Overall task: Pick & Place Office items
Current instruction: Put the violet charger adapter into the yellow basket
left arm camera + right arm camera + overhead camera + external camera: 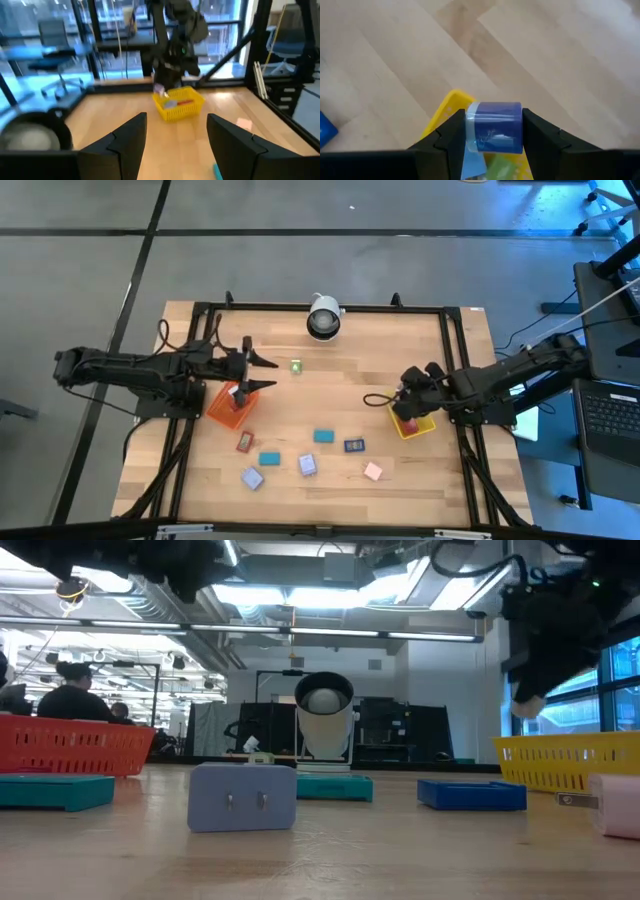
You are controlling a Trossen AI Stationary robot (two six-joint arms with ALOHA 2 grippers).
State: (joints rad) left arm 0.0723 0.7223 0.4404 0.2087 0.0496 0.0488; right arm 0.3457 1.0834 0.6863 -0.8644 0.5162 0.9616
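Observation:
The robot's right gripper needs to release the blue block in the yellow tray's far corner (pixel 399 400) (pixel 462 141), against the light blue item. The blue block is now held above that tray.
Several office items lie on the wooden table: a green one (pixel 297 366), a red one (pixel 245 442), two teal ones (pixel 270 459) (pixel 324 436), a dark blue one (pixel 354 445), two lavender ones (pixel 252 478) (pixel 308 465) and a pink one (pixel 373 471). My right gripper (pixel 494 117) is shut on a blue block (pixel 495 131) above the yellow tray (pixel 416 427). My left gripper (pixel 268 374) stands open and level above the far end of the orange tray (pixel 226 408), with nothing between its fingers (pixel 125 142). My right gripper pinches the blue block by two opposite sides (pixel 519 125) between its two fingers. The fingers slant down from the table's right side. The block is lifted clear, above the yellow tray's rim (pixel 451 100).
A white round device (pixel 323 317) stands at the table's far edge, in the middle. A black frame (pixel 200 310) runs along the table's edges. In the yellow tray lie a red, a light blue and a green item (pixel 177 103). People sit in the room behind (pixel 70 690).

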